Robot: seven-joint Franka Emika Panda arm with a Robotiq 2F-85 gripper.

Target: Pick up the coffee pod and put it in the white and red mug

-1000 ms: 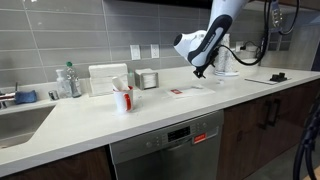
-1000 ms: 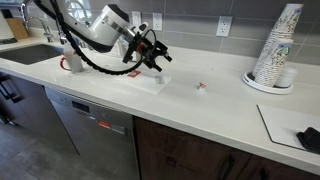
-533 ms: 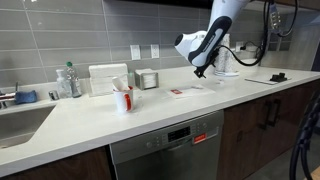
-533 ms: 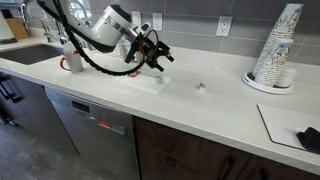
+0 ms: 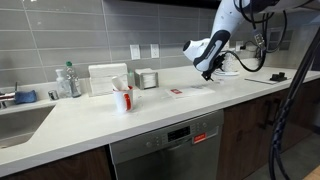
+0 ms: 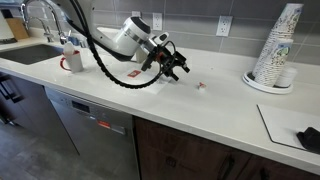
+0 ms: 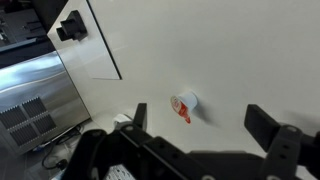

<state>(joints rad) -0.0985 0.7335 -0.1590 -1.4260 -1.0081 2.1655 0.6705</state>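
The coffee pod is on the white counter. Next, my gripper will move down to it and close on the edge of its red lid [image 5: 208,80] [image 7: 186,115].
The coffee pod [image 7: 184,105] is small and white with a red lid. It lies on its side on the white counter, and also shows in an exterior view [image 6: 201,86]. My gripper [image 7: 205,125] is open and empty, and hovers above the counter with the pod ahead of its fingers, not between them. In both exterior views the gripper [image 6: 175,66] [image 5: 207,70] hangs over the counter. The white and red mug [image 5: 123,99] stands far from the pod, near the sink end, and shows in both exterior views [image 6: 72,62].
A white sheet [image 6: 150,82] with a red and white packet [image 5: 177,92] lies beside the gripper. A stack of paper cups [image 6: 278,50], a grey mat [image 6: 285,125] and a black object [image 6: 308,138] are further along. A metal canister [image 5: 149,79], napkin box [image 5: 107,79], bottle [image 5: 68,80] and sink [image 5: 20,120] are at the mug's end.
The gripper has moved along the counter, away from over the white sheet and towards the pod, and is now nearer to it. The pod and mug have not moved.
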